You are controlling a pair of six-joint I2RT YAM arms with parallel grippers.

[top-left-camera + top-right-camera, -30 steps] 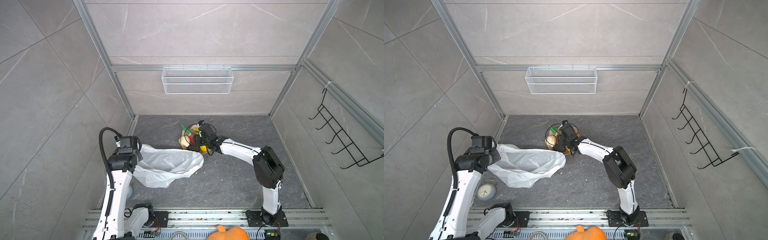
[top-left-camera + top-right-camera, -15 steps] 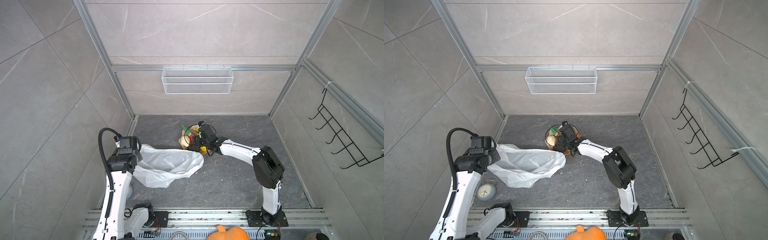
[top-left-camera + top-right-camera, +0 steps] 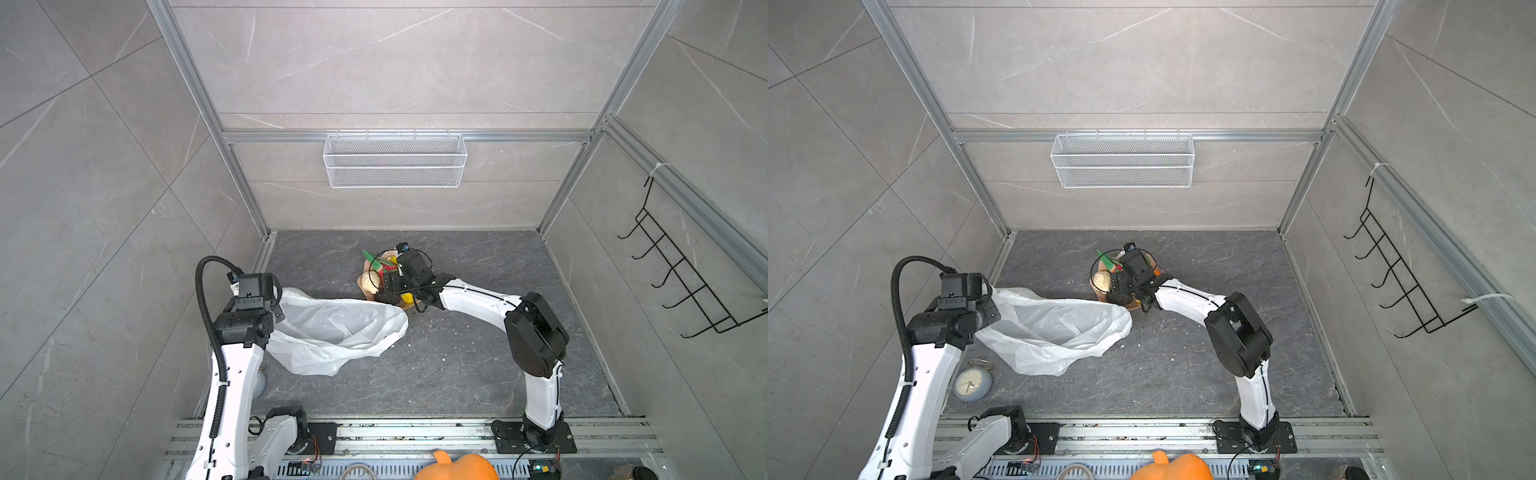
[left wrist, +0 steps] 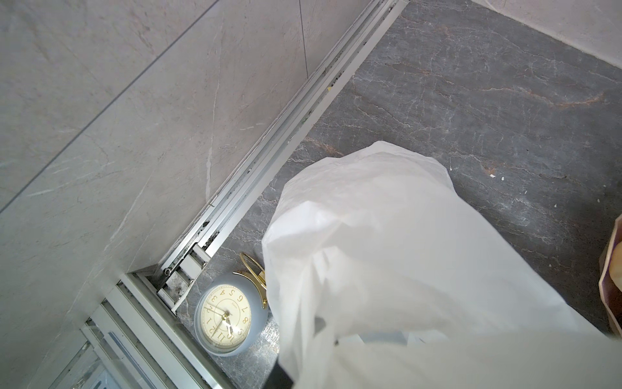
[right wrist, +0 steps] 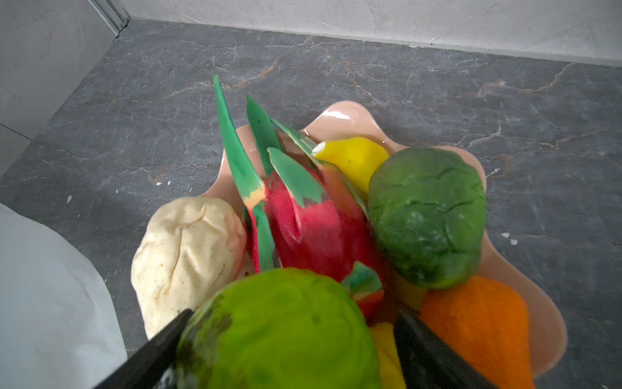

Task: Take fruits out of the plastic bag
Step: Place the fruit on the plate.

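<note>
My left gripper has the plastic bag. It will let the bag go on the dark floor (image 3: 320, 284) (image 4: 502, 202) next to the peach bowl.
The plastic bag (image 3: 332, 328) (image 3: 1050, 328) lies crumpled on the dark floor, its left end lifted into my left gripper (image 3: 988, 307), which is shut on it. In the left wrist view the plastic bag (image 4: 387, 252) hides the jaws. My right gripper (image 5: 292, 316) (image 3: 388, 286) hangs open over the peach bowl (image 5: 340, 114). A light green fruit (image 5: 279, 333) sits between its fingers, with a gap on one side. In the bowl lie a dragon fruit (image 5: 313, 229), a beige fruit (image 5: 188, 249), a dark green fruit (image 5: 427, 215), a banana (image 5: 353, 158) and an orange fruit (image 5: 478, 316).
A small grey clock (image 3: 971, 384) (image 4: 225, 316) stands on the floor by the left arm's base, beside the bag. A wire basket (image 3: 395, 160) hangs on the back wall and a black hook rack (image 3: 681, 286) on the right wall. An orange pumpkin (image 3: 461, 467) sits at the front rail.
My right gripper's jaws have spread wider around the light green fruit above the bowl. The left arm and the bag have stayed put.
</note>
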